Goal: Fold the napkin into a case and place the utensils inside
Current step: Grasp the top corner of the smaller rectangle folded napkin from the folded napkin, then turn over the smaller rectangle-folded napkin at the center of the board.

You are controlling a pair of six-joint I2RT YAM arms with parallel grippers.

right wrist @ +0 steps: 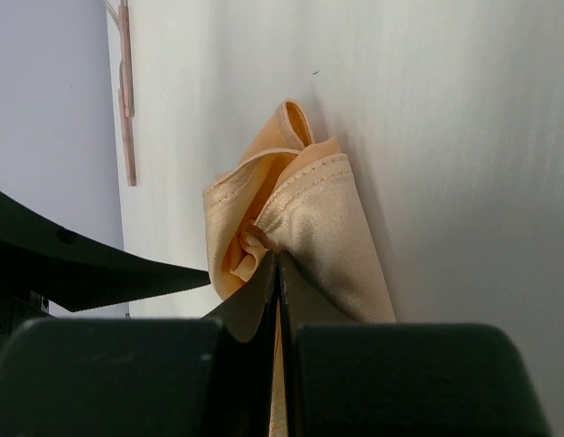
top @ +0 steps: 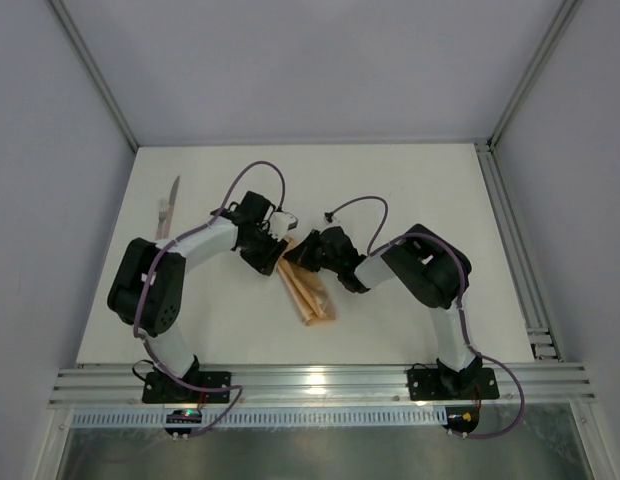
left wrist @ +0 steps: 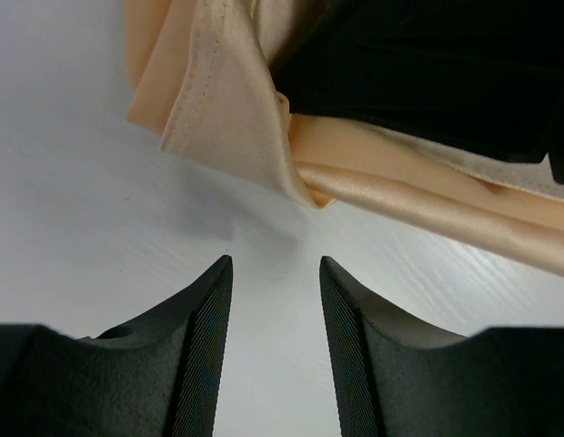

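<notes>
The open fingers of my left gripper sit short of the napkin's folded edge, so next I reach in with it and pinch that folded edge [left wrist: 309, 193] before my right gripper opens.
The peach-orange napkin [top: 310, 295] lies in the middle of the table, folded into a narrow strip that runs toward the near edge. My right gripper [top: 300, 252] is shut on a bunched fold at the strip's far end; in the right wrist view the cloth [right wrist: 327, 209] puffs out just past the closed tips [right wrist: 279, 259]. Just left of that end, my left gripper [top: 276, 256] stands open over bare table. Nothing sits between its fingers [left wrist: 276, 264], and the napkin's edge [left wrist: 227, 100] lies a little ahead of them. A utensil [top: 168, 208] with a silver blade and pale pinkish handle [right wrist: 126, 100] rests far left.
The white table [top: 420, 190] ends at grey walls on the left, back and right. An aluminium rail [top: 320, 382] runs along the near edge, and another rail [top: 515, 250] follows the right side. Both arm bases sit on the near rail.
</notes>
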